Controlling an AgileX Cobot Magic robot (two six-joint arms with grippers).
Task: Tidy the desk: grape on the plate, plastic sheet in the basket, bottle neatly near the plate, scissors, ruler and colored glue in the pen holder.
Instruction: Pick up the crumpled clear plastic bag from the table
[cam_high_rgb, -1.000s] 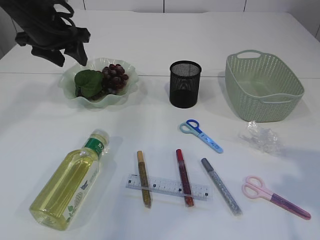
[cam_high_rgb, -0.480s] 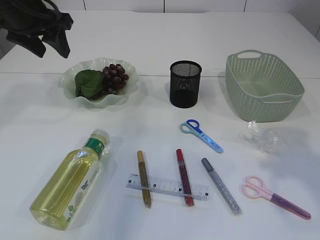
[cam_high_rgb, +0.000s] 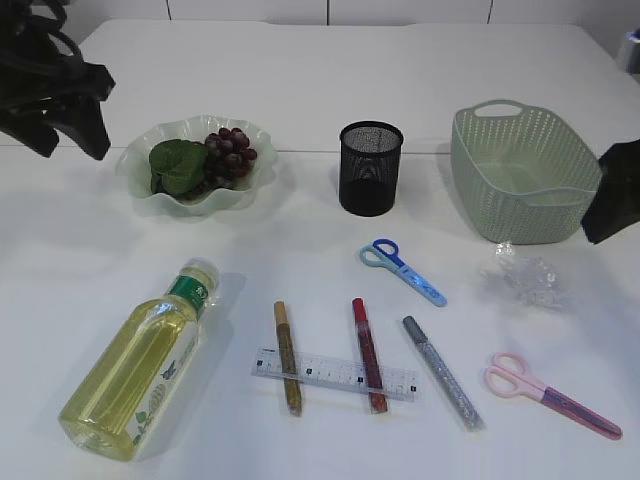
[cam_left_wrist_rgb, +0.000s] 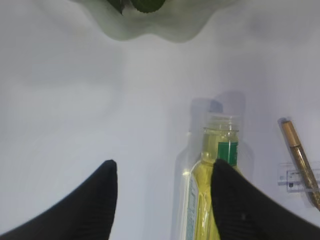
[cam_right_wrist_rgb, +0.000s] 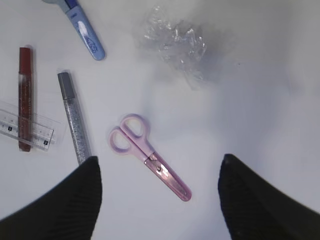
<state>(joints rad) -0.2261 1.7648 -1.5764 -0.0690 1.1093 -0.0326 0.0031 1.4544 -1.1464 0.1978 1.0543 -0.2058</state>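
The fingers of my right gripper will next go to the crumpled middle (cam_high_rgb: 535, 278) (cam_right_wrist_rgb: 182, 46) of the plastic sheet by the green basket and close there.
Dark grapes (cam_high_rgb: 231, 151) lie on the green plate (cam_high_rgb: 140, 178). A bottle of yellow liquid (cam_high_rgb: 140, 367) lies on its side at front left, also in the left wrist view (cam_left_wrist_rgb: 210, 190). Blue scissors (cam_high_rgb: 403, 269), pink scissors (cam_high_rgb: 551, 393), a clear ruler (cam_high_rgb: 335, 373) and gold (cam_high_rgb: 288, 358), red (cam_high_rgb: 368, 353) and silver (cam_high_rgb: 441, 371) glue sticks lie in front. Crumpled plastic sheet (cam_high_rgb: 525, 275) lies by the green basket (cam_high_rgb: 524, 183). The black mesh pen holder (cam_high_rgb: 370, 167) stands mid-table. My left gripper (cam_left_wrist_rgb: 162, 172) is open above the table beside the bottle. My right gripper (cam_right_wrist_rgb: 160, 167) is open above the pink scissors (cam_right_wrist_rgb: 149, 155).
The plate also holds green leaves (cam_high_rgb: 178, 165). The table's far half behind the plate, pen holder and basket is bare white. In the right wrist view the plastic sheet (cam_right_wrist_rgb: 175, 42), silver glue (cam_right_wrist_rgb: 74, 117), red glue (cam_right_wrist_rgb: 24, 97) and ruler (cam_right_wrist_rgb: 27, 127) show.
My left arm has moved left, away from the plate. My right arm has come into view at the right edge, beside the basket.
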